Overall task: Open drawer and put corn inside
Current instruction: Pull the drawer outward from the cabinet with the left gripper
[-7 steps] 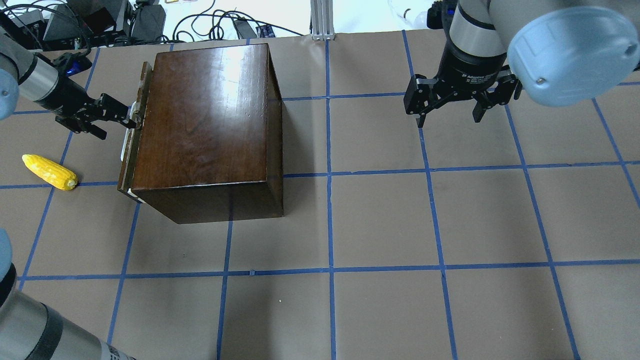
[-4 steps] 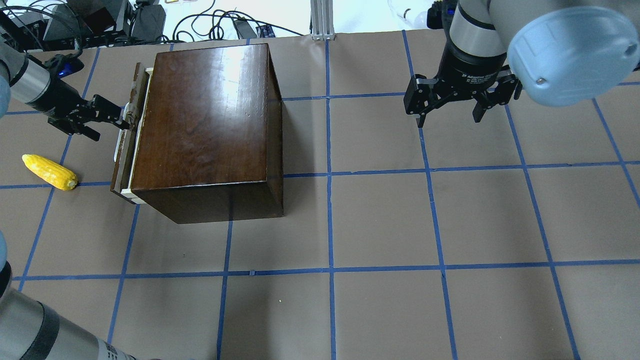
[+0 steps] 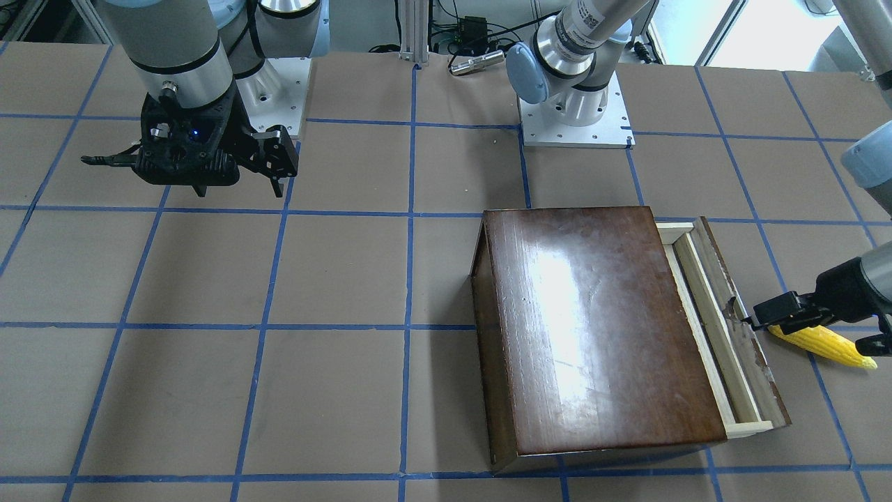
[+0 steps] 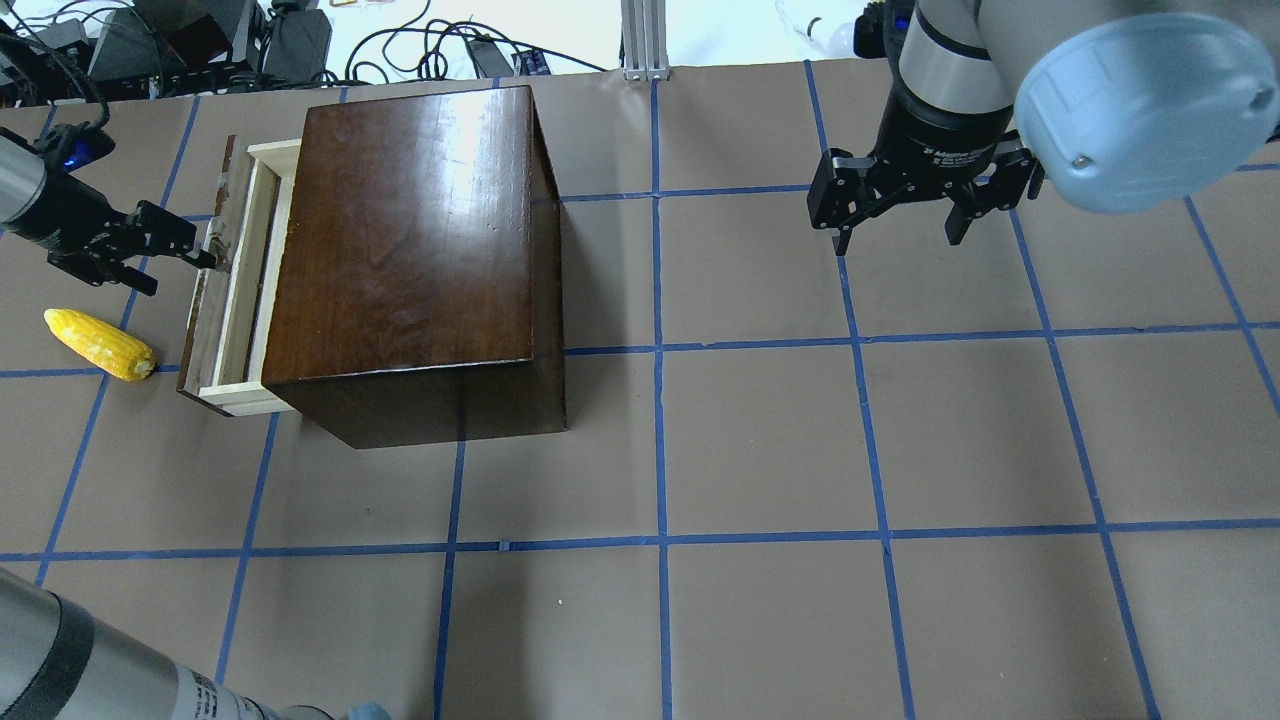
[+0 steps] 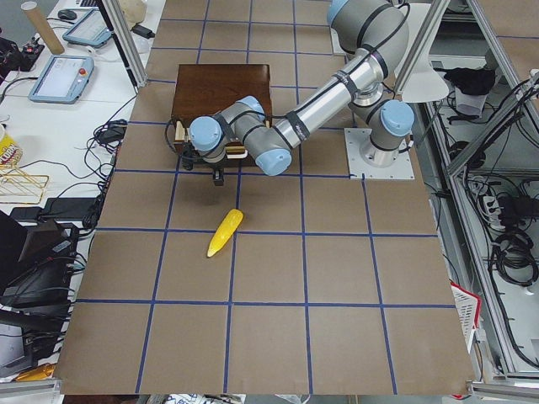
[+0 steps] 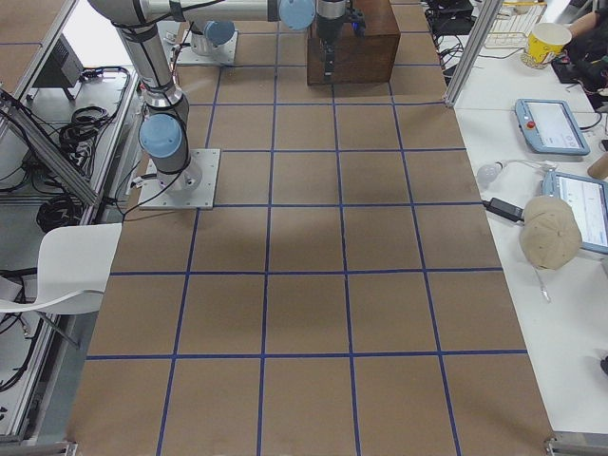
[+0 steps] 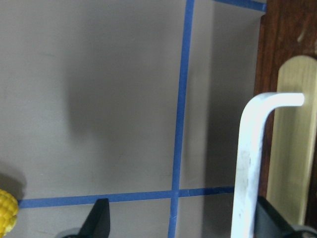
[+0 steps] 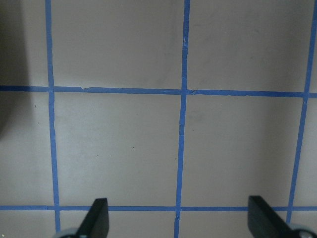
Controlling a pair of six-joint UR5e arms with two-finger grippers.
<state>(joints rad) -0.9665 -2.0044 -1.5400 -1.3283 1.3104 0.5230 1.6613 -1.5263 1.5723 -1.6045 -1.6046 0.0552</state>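
Note:
My left gripper should grip the yellow corn's thicker half (image 3: 803,338) near its end beside the drawer front, after it leaves the handle.
The dark-brown wooden box (image 4: 400,240) stands at the back left of the table. Its drawer (image 4: 245,285) is pulled partway out to the left, showing a narrow strip of pale wood interior behind the worn front panel (image 3: 739,328). My left gripper (image 4: 165,270) is open, with one finger (image 7: 272,220) against the white handle (image 7: 250,158). The yellow corn (image 4: 98,343) lies on the table just left of the drawer front, near the gripper; it also shows in the front view (image 3: 833,347). My right gripper (image 4: 895,235) is open and empty at the back right.
The brown table cover has a blue tape grid (image 4: 660,440). Cables and equipment (image 4: 250,40) lie beyond the far edge. The box (image 3: 592,321) sits slightly turned on the table. The robot bases (image 3: 575,118) stand at the near edge.
My left gripper has moved left with the handle, and the drawer has slid out from nearly shut to partway open. The corn, box and right arm have not moved.

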